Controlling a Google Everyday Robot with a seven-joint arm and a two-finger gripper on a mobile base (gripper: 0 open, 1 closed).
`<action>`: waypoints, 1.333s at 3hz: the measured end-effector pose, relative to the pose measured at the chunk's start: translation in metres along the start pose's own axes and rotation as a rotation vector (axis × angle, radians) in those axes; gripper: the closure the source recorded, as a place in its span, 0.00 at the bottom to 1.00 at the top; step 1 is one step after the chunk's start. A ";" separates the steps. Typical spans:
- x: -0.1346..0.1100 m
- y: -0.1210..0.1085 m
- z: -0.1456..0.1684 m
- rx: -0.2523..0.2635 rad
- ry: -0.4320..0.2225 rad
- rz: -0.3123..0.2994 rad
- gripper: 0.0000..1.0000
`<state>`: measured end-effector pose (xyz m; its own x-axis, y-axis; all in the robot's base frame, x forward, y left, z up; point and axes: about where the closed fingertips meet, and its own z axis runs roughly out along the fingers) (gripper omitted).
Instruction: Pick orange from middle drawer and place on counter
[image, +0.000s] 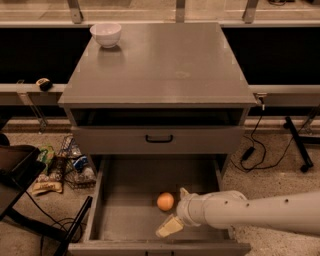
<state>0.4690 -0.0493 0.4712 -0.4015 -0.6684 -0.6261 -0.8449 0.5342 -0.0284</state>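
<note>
Next, my gripper closes around the middle of the orange (166, 202), where it sits in the open middle drawer.
The orange (165, 201) lies on the floor of the open middle drawer (125, 200), right of centre and toward the front. My gripper (176, 210) reaches in from the right on a white arm and sits just right of the orange. Its fingers (169, 226) are spread, one behind the orange and one in front of it, holding nothing. The counter (165, 60) is the grey top of the cabinet above.
A white bowl (106, 34) stands at the counter's back left corner. A shallower drawer front with a black handle (159, 138) is above the open drawer. Clutter and a wire basket (70, 162) lie on the floor at the left; cables (255, 150) at the right.
</note>
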 end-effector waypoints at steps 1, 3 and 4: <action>-0.006 -0.007 0.043 -0.059 0.018 -0.048 0.00; -0.003 -0.011 0.078 -0.106 0.073 -0.087 0.00; 0.009 -0.022 0.096 -0.106 0.105 -0.098 0.00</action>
<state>0.5179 -0.0173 0.3916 -0.3459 -0.7680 -0.5390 -0.9119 0.4105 0.0004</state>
